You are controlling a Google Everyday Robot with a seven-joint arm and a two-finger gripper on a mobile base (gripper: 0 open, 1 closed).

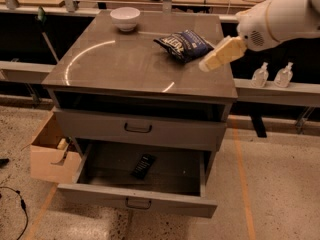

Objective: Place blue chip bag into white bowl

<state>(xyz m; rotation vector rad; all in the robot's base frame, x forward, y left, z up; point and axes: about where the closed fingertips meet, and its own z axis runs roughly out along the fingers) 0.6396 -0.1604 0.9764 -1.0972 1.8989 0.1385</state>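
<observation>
The robot's gripper will next move to the middle of the blue chip bag (184, 45) and close there, between the bag's two ends.
The blue chip bag (184, 45) lies crinkled on the grey cabinet top (120, 64), right of centre toward the back. The white bowl (125, 19) stands upright at the back of the top, left of the bag and apart from it. My gripper (218, 55), with cream-coloured fingers, hangs over the right part of the top, just right of the bag and slightly above it. It holds nothing. The white arm (285, 14) comes in from the upper right.
The cabinet's bottom drawer (140, 184) is pulled open with a black remote (143, 166) inside. An open cardboard box (50, 149) sits on the floor at the left. Two clear bottles (272, 75) stand on a ledge at the right. A cluttered bench runs behind.
</observation>
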